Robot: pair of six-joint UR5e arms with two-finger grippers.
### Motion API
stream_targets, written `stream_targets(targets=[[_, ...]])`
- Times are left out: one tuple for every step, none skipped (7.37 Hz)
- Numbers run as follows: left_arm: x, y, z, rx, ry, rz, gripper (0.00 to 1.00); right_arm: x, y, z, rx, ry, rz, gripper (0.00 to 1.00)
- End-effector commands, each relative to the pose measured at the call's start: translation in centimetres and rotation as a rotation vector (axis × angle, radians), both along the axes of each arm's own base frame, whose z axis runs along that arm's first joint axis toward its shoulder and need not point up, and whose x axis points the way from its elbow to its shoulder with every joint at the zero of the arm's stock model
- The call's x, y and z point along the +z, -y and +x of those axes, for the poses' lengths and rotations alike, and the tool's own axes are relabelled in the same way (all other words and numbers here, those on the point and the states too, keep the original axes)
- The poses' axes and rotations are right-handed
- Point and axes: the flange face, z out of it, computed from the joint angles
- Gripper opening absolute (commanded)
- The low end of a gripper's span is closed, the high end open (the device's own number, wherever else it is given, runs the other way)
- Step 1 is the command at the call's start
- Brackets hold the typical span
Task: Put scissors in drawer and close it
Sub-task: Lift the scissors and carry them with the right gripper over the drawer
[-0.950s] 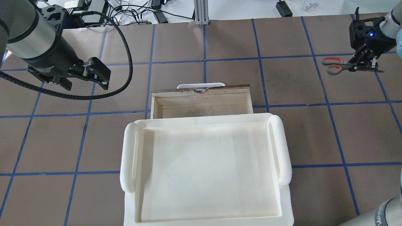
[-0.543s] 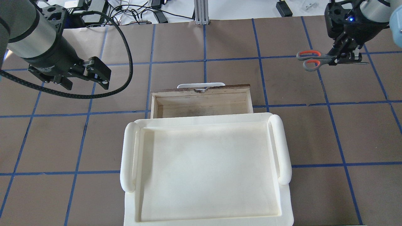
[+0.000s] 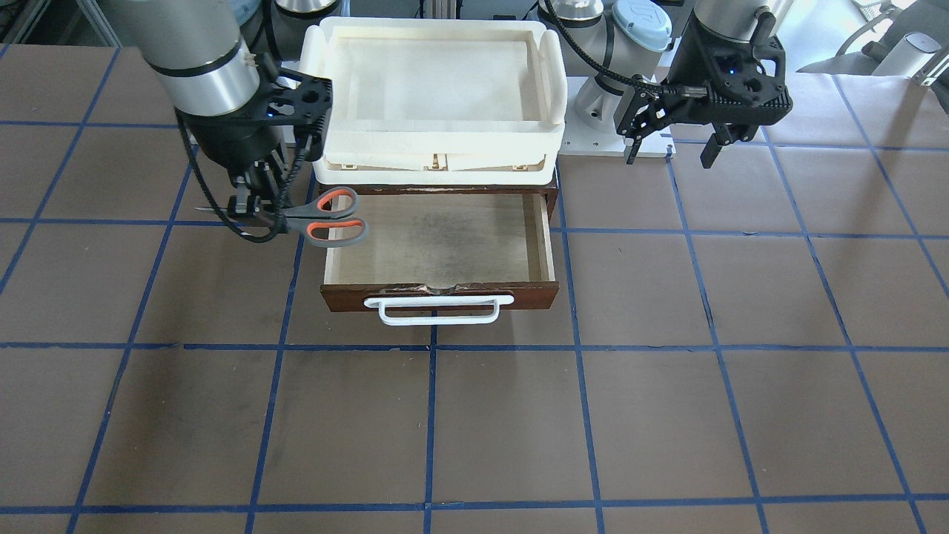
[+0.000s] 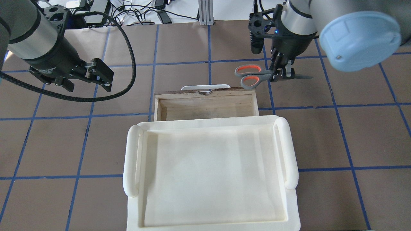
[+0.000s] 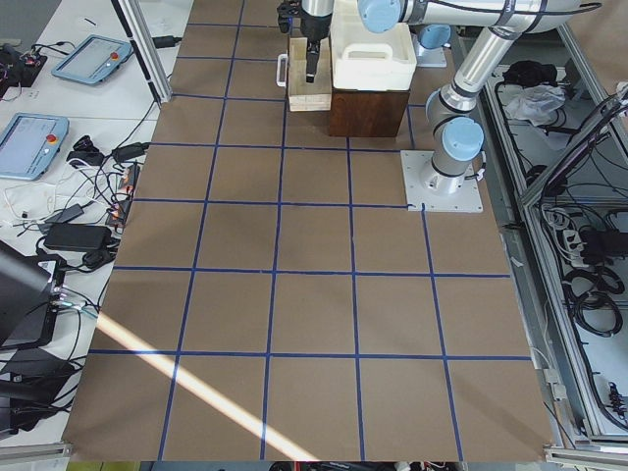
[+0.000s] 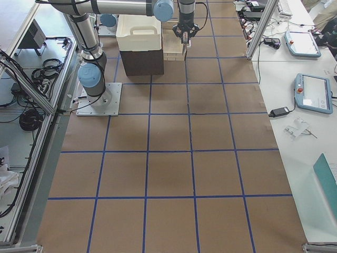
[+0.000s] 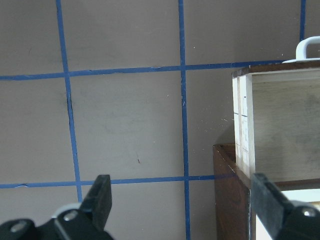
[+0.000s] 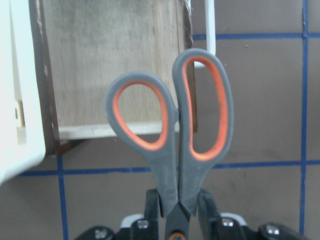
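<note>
My right gripper will release the scissors on the drawer's pale plywood bottom (image 3: 446,265) (image 8: 140,29), just behind the white bar handle of the drawer.
The scissors (image 4: 264,76) have dark grey handles lined orange-red. My right gripper (image 4: 282,74) is shut on them near the pivot and holds them level in the air, handles toward the drawer. The drawer (image 4: 205,109) is pulled open and its pale plywood floor is bare; its white bar handle (image 4: 205,87) is on the front. In the front-facing view the scissors (image 3: 296,217) hang by the drawer's (image 3: 445,237) side wall, held by my right gripper (image 3: 252,211). In the right wrist view the handle loops (image 8: 172,170) lie over the drawer's front corner (image 8: 110,60). My left gripper (image 4: 86,81) is open and empty, left of the drawer.
A cream-white plastic tray (image 4: 131,160) sits on the dark brown cabinet (image 7: 230,200) that holds the drawer. The left wrist view shows open fingers (image 7: 100,200) over brown paper with blue tape lines. Cables and devices lie beyond the table's far edge (image 4: 144,12).
My right arm has carried the scissors left, from the table's far right side to the drawer's front right corner. The left arm has not moved.
</note>
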Motion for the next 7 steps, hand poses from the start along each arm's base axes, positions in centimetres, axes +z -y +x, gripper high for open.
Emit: stream_targets(targets=[[0.1,-0.1,0.0,0.001,0.001,-0.001,1.0,-2.6,-1.2,8.0,0.116,0.016,-0.014,0.0],[0.0,0.0,0.1,0.002,0.002,0.0,1.0,-3.9,-1.4,10.4,0.112,0.023,-0.017,0.0],[0.1,-0.1,0.0,0.001,0.0,0.0,1.0,-5.3,-2.2,13.0,0.101,0.019,-0.007,0.0],[0.0,-0.1,0.1,0.002,0.002,0.005,1.0,-6.2,-2.2,14.0,0.1,0.02,-0.002,0.0],[0.0,-0.1,0.1,0.003,0.001,0.01,1.0,-7.0,-2.1,14.2,0.095,0.016,0.011,0.0],[0.0,-0.2,0.1,0.002,0.002,0.008,1.0,-7.4,-2.1,14.5,0.078,0.013,0.02,0.0],[0.0,-0.2,0.1,0.001,0.001,0.01,1.0,-7.5,-2.1,14.5,0.076,0.012,0.023,0.0]])
